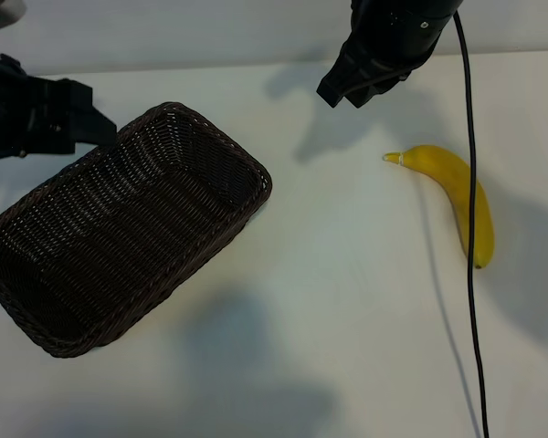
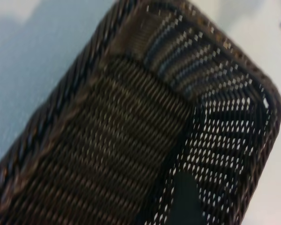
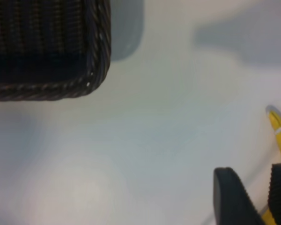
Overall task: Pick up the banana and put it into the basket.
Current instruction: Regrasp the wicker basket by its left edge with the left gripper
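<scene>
The robot's left gripper needs to close on the rim of the short side (image 1: pixel 1 300) of the wicker basket, at the end farthest away from the banana.
The yellow banana (image 1: pixel 441 168) lies on the white table at the right, its pale stem pointing left. The dark-brown wicker basket (image 1: pixel 119 228) sits at the left, empty and angled. My right gripper (image 1: pixel 347 95) hovers above the table at the back, left of and beyond the banana's stem. In the right wrist view its gripper (image 3: pixel 257 197) is open a little with nothing held; the banana (image 3: pixel 277 133) shows past the fingertips. My left gripper (image 1: pixel 96 117) stands open at the basket's far long side, and its wrist view is filled by the basket (image 2: pixel 131 140).
A black cable (image 1: pixel 471 274) hangs from the right arm and crosses over the banana in the exterior view. The basket's corner (image 3: pixel 51 47) shows in the right wrist view. Bare white table (image 1: pixel 347 301) lies between basket and banana.
</scene>
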